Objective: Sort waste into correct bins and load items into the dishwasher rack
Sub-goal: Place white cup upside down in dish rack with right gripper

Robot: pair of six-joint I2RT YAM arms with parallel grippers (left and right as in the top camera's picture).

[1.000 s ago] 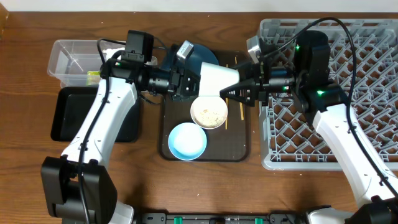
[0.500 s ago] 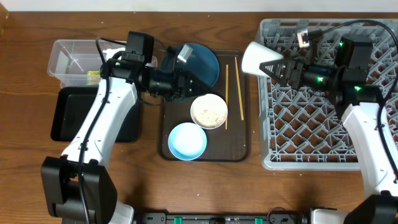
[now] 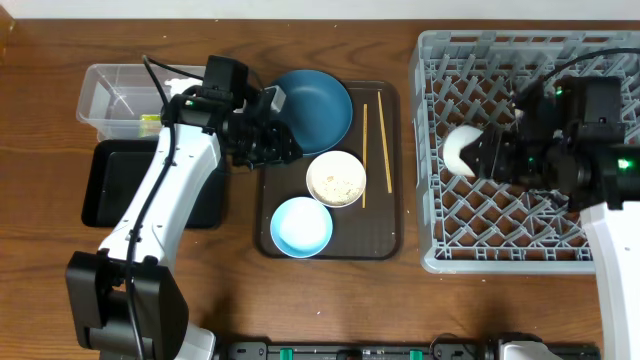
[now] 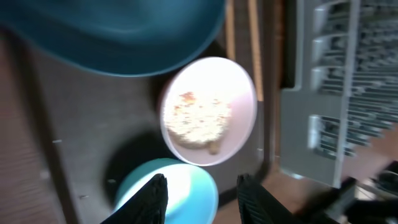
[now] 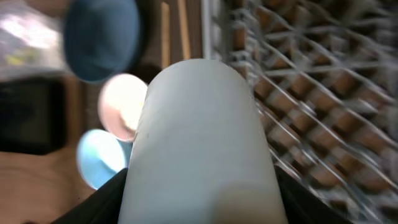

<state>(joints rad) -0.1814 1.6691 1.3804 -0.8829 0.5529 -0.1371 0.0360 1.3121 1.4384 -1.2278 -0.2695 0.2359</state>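
The robot's right gripper will set the small white cup down in the grey dishwasher rack's near corner (image 3: 457,209) beside the serving tray. The cup is held on its side above the rack.
My right gripper (image 3: 482,155) is shut on the small white cup (image 3: 461,150), holding it on its side above the grey dishwasher rack (image 3: 530,252); the cup (image 5: 202,137) fills the right wrist view. My left gripper (image 3: 272,145) hangs open and empty over the left edge of the serving tray, its fingertips (image 4: 157,190) near the front left edge of the dark blue plate. The dark blue plate (image 3: 312,105), the cream bowl (image 3: 336,179) with rice scraps (image 4: 196,118), the light blue bowl (image 3: 301,226) and two chopsticks (image 3: 364,150) lie on that tray.
The dark brown serving tray (image 3: 385,238) sits mid-table. At the left stand the clear tub (image 3: 118,92), with a yellow-green wrapper (image 3: 150,122) at its near corner, and the black tray (image 3: 108,185) in front of it. The rack's upright pegs are below the cup.
The right gripper has carried the white cup from above the serving tray rightward over the rack. The left gripper has opened wider and drawn back left, uncovering the blue plate.
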